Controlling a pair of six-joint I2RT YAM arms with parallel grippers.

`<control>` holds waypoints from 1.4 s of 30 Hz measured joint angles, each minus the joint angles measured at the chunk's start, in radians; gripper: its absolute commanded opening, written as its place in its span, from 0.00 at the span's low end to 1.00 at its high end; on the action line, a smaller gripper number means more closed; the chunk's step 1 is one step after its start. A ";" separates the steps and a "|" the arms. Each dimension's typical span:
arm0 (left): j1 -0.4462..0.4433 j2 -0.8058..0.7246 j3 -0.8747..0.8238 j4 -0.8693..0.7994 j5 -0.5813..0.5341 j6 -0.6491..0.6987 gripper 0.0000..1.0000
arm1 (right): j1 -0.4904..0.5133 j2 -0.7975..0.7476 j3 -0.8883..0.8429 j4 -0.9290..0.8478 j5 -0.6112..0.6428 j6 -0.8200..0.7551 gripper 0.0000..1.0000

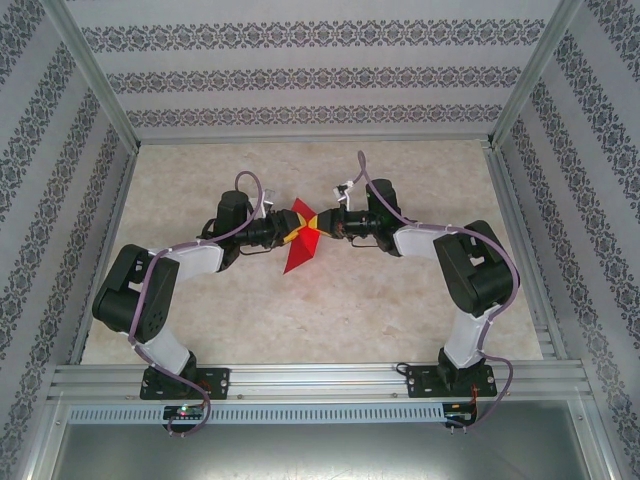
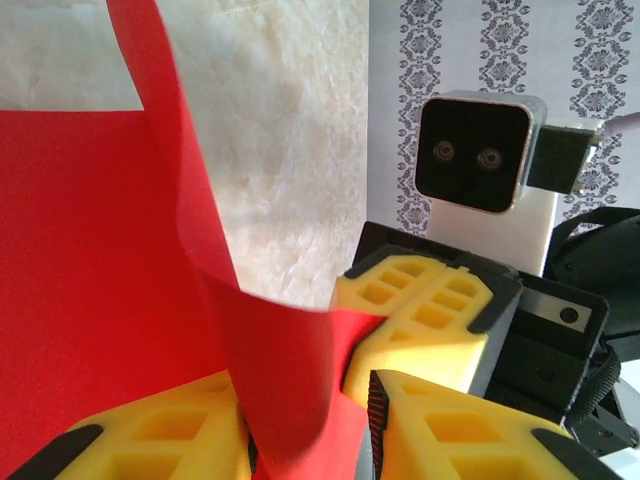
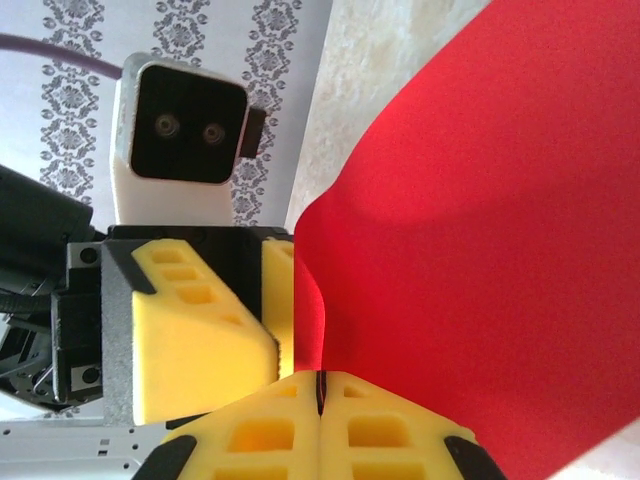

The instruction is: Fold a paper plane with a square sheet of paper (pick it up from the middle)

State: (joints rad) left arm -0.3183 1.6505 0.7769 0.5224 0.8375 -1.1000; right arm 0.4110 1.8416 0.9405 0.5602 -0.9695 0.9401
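Next, my right gripper takes the curled fold (image 2: 280, 360) deeper while my left gripper holds the red sheet, because my right gripper pinches just the sheet's edge.
The square sheet of paper (image 1: 297, 250) is bright red and hangs bent above the table between both grippers. My right gripper (image 1: 318, 228) is shut on one edge of it; in the right wrist view its yellow pads (image 3: 320, 380) meet with the red sheet (image 3: 480, 250) running into the seam. My left gripper (image 1: 283, 232) faces it from the left. In the left wrist view a curled fold of the sheet (image 2: 90, 280) passes between the left gripper (image 2: 305, 400) jaws, which stand partly apart with a gap on the right side. The right gripper's fingers (image 2: 420, 310) sit just beyond.
The beige marbled table (image 1: 400, 300) lies under the paper. Aluminium rails (image 1: 300, 380) run along the near edge, and patterned walls (image 1: 300, 80) enclose the back and sides. The left gripper's finger (image 3: 190, 330) nearly touches the right gripper.
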 measured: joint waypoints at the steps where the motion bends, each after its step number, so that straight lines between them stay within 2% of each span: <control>1: 0.000 0.000 0.000 -0.003 0.001 0.001 0.37 | -0.003 0.003 0.000 -0.001 0.002 0.000 0.00; 7: 0.000 0.000 0.000 -0.016 0.014 0.014 0.34 | -0.003 0.019 -0.001 -0.002 0.003 0.001 0.00; 21: 0.000 0.000 0.030 -0.087 0.031 0.058 0.12 | -0.003 0.019 -0.001 -0.004 0.003 0.000 0.00; 24: 0.000 0.000 0.035 -0.104 0.031 0.069 0.09 | -0.003 0.019 -0.001 -0.013 0.005 -0.001 0.08; 29: 0.000 0.000 0.041 -0.120 0.030 0.076 0.07 | -0.008 0.005 -0.004 -0.066 0.021 -0.027 0.30; 37: 0.000 0.000 0.055 -0.122 0.023 0.073 0.07 | -0.048 -0.159 -0.062 -0.211 0.103 -0.068 0.45; 42: 0.000 0.000 0.059 -0.118 0.023 0.063 0.08 | -0.045 -0.192 -0.141 -0.163 0.120 0.043 0.53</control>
State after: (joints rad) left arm -0.3183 1.6508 0.8360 0.4046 0.8600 -1.0367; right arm 0.3656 1.6501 0.7994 0.3969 -0.8497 0.9833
